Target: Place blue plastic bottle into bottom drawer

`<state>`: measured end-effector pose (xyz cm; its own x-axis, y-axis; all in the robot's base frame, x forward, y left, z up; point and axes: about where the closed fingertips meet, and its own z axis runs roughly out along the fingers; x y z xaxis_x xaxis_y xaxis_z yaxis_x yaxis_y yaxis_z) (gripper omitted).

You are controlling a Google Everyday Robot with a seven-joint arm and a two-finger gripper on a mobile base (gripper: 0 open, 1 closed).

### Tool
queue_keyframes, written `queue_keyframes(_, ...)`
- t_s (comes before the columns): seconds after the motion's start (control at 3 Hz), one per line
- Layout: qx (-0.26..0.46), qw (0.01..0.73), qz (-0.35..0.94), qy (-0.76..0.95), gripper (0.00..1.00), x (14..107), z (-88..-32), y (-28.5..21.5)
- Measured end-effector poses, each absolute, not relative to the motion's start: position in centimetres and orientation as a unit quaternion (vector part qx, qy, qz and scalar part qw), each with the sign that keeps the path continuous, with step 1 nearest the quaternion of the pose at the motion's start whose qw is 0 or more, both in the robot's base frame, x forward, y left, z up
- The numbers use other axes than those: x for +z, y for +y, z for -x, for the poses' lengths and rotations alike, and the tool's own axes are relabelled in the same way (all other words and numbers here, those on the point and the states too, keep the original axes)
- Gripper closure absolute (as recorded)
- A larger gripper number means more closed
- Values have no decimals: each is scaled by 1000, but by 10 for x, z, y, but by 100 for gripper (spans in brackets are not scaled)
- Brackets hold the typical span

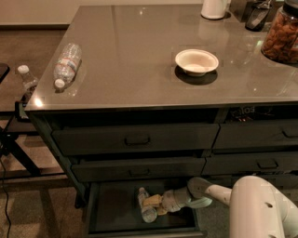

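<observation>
My gripper has the clear plastic bottle. It will let go of it on the middle of the open bottom drawer's dark bottom (141, 206).
The bottom drawer (111, 218) of the left column is pulled out, showing its dark flat floor. The clear plastic bottle (145, 205) is held in my gripper inside it, cap toward the back. My gripper (152, 203) reaches into the drawer from the right, low over the floor, with its yellowish fingertips closed on the bottle. My white arm (260, 204) comes in from the lower right.
A clear crinkled water bottle (66, 64) lies at the counter's left edge. A white bowl (196, 62) sits mid-counter. A jar of snacks (281, 33) and a white container (215, 8) stand at the back right. A small bottle (27, 79) stands off the counter, left.
</observation>
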<state>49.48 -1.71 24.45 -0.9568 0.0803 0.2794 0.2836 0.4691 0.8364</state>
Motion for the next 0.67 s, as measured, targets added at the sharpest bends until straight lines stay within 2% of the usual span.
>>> queue_keyframes(0.67, -518, 91, 97, -845, 100, 229, -511, -10)
